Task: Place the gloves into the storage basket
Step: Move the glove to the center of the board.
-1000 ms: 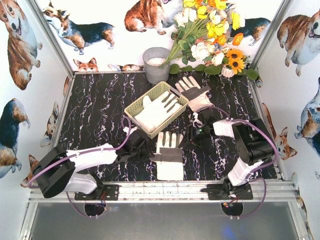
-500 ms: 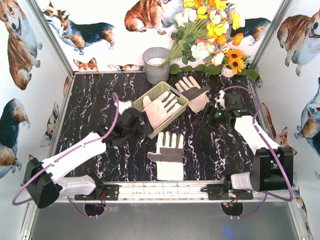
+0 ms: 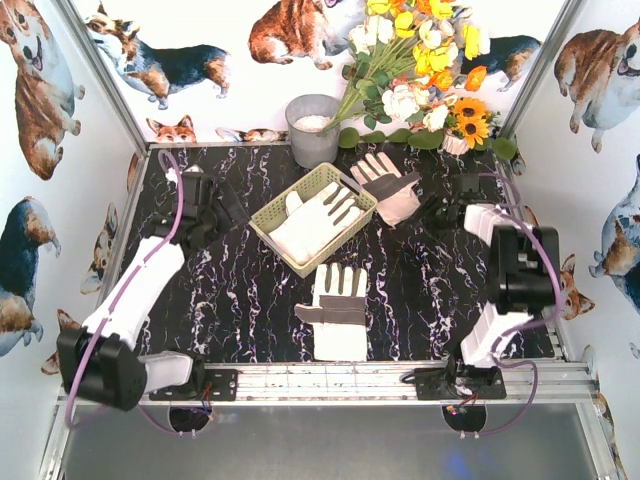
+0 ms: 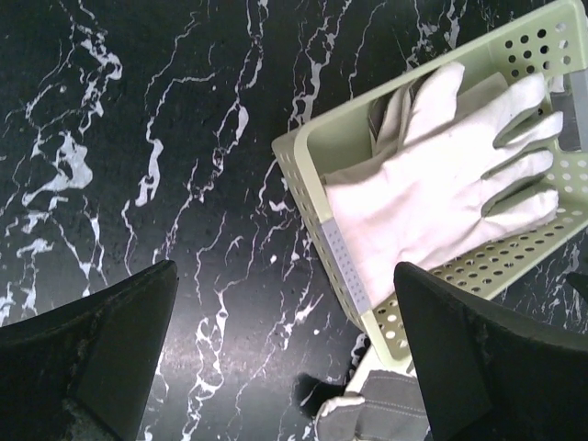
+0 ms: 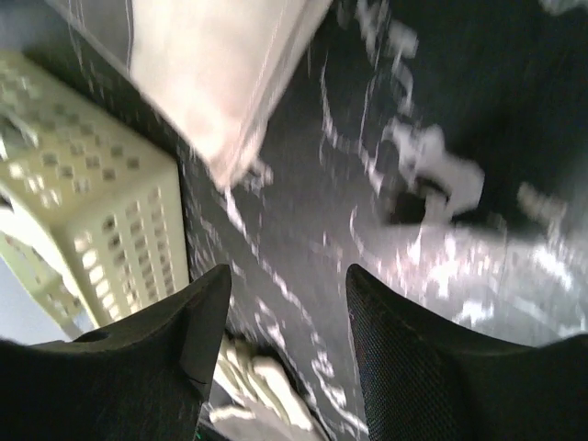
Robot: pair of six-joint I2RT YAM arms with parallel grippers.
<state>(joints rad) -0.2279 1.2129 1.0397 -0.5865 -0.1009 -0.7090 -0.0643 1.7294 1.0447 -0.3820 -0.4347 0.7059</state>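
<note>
The rear glove is beside the storage basket, and my right gripper will go to it next and close on the glove's cuff edge (image 3: 402,221) (image 5: 233,169), away from its fingers.
The storage basket (image 3: 262,224), pale yellow-green and latticed, sits mid-table with a cream glove (image 3: 315,222) lying flat in it. A second glove (image 3: 387,186), with a grey palm patch, lies just behind and right of the basket. A third glove (image 3: 338,312) lies in front of it. My left gripper (image 3: 222,205) hangs open to the left of the basket. In the left wrist view the left gripper (image 4: 285,271) is empty above bare table, with the basket (image 4: 303,202) up on the right. My right gripper (image 3: 437,214) is open and empty, right of the rear glove (image 5: 220,64).
A grey metal bucket (image 3: 312,128) stands at the back centre. Beside it a flower bouquet (image 3: 420,70) leans against the wall. Corgi-printed walls close the left, right and back sides. An aluminium rail (image 3: 340,378) runs along the near edge.
My left gripper has opened wide and swung from the front glove, past the basket's left corner, to the back left. My right gripper opened and moved out to the back right.
</note>
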